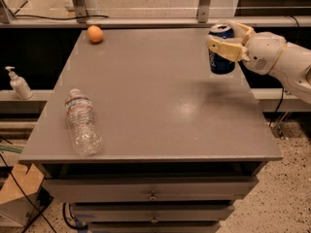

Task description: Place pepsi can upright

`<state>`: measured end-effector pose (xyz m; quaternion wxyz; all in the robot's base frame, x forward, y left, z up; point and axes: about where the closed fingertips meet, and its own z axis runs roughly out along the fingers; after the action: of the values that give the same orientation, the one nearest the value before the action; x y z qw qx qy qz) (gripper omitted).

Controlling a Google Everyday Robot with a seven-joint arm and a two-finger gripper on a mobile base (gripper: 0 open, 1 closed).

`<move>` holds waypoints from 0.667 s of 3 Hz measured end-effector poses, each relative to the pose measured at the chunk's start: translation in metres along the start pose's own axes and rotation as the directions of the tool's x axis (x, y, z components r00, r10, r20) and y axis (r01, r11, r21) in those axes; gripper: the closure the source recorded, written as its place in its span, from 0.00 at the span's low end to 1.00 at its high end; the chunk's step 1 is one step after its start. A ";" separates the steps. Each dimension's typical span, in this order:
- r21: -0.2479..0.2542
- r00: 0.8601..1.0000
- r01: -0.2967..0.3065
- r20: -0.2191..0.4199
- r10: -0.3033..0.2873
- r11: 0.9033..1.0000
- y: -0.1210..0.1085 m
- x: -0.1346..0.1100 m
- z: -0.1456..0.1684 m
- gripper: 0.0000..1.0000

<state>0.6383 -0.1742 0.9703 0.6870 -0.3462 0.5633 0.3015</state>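
Observation:
My gripper should release the pepsi can upright on the grey table, close to the table's side edge (226, 79) by my white arm.
The pepsi can (221, 57) is dark blue with a silver top. It stands upright in the air over the right edge of the grey table (155, 96), held above the surface. My gripper (227, 41) comes in from the right on a white arm and is shut on the can, one cream finger (222, 48) across its front and the other behind its top. The can's bottom is about level with the table's right edge; I cannot tell whether it touches.
A clear plastic water bottle (82, 123) lies on its side at the table's front left. An orange (95, 34) sits at the back left corner. A soap dispenser (18, 83) stands on a shelf left of the table. Drawers run below the front edge.

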 end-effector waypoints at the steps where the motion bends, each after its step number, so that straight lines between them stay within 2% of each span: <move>1: -0.032 0.998 0.056 0.007 -0.056 0.998 0.000 -0.006 0.000 1.00; 2: -0.070 0.993 0.113 0.048 -0.110 0.991 0.000 -0.008 -0.003 1.00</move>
<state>0.6355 -0.1770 0.9777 0.7021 -0.3950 0.5163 0.2907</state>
